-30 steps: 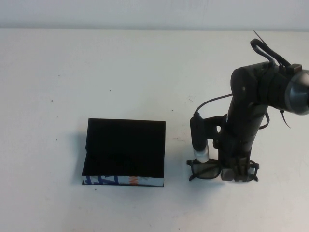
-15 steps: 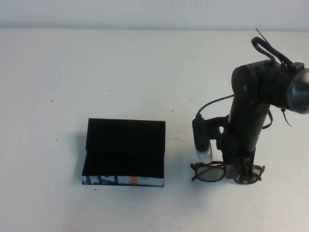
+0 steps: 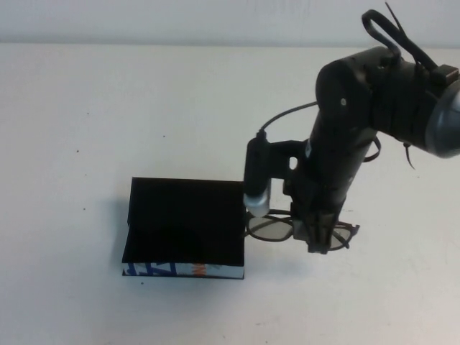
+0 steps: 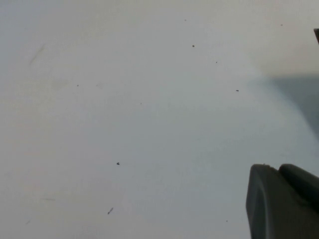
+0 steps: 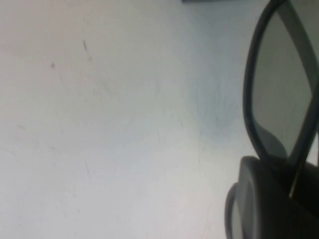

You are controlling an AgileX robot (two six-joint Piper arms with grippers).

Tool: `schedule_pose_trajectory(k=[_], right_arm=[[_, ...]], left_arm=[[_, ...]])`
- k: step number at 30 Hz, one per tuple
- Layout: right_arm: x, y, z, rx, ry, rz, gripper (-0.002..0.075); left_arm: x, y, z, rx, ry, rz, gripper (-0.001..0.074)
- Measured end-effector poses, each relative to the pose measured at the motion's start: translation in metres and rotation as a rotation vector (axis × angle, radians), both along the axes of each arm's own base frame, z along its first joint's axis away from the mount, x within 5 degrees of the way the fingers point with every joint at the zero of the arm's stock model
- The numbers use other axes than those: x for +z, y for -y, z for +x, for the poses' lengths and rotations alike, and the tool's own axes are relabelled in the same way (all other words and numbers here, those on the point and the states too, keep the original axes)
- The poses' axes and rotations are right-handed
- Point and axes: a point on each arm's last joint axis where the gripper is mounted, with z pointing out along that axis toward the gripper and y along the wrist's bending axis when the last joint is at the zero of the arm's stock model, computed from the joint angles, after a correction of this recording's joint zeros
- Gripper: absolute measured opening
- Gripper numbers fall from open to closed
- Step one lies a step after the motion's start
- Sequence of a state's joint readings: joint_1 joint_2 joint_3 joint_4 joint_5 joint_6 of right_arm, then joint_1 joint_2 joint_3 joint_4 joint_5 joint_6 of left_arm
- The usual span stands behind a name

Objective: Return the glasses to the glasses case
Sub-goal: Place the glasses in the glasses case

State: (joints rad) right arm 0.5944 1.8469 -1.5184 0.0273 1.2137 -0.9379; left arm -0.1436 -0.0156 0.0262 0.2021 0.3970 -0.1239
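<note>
Next, my right gripper releases the glasses in the glasses case's black front half (image 3: 187, 247), just behind the printed front side of the case. The glasses are now held just beside the case.
The glasses case (image 3: 185, 224) lies open at the table's front left, with a black interior, its lid flat behind, and a light-blue printed front side (image 3: 183, 269). My right gripper (image 3: 317, 238) is shut on the dark-framed glasses (image 3: 272, 228) and holds them just right of the case, one lens close to the case's right edge. In the right wrist view a lens of the glasses (image 5: 279, 89) rises from the dark fingers (image 5: 269, 204). My left gripper (image 4: 283, 201) shows only in the left wrist view, over bare table.
The white table (image 3: 144, 108) spreads around the case. The right arm's body (image 3: 359, 108) and its cable loops stand above the table's right half. A wrist camera (image 3: 256, 180) hangs beside the right gripper, close to the case's rear right corner.
My right arm has lifted the glasses and carried them left, from well right of the case to right beside its right edge. The case has not moved.
</note>
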Motion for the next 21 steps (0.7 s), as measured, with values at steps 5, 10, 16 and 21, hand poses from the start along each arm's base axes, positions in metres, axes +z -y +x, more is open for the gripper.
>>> schedule_pose_trajectory(k=[5,10,16,21], right_arm=[[0.017,-0.042,-0.010,0.098,0.059,0.046,0.0044],[0.017,-0.086,-0.010,0.144,0.092,0.077,0.0044],[0.000,-0.121,-0.011,0.194,0.091,0.077,0.0044],[-0.010,-0.134,-0.011,0.196,0.084,0.076,0.0043]], left_arm=[[0.000,0.000,0.000,0.000,0.000,0.000,0.0000],[0.000,0.000,0.000,0.000,0.000,0.000,0.0000],[0.000,0.000,0.000,0.000,0.000,0.000,0.0000],[0.000,0.000,0.000,0.000,0.000,0.000,0.0000]])
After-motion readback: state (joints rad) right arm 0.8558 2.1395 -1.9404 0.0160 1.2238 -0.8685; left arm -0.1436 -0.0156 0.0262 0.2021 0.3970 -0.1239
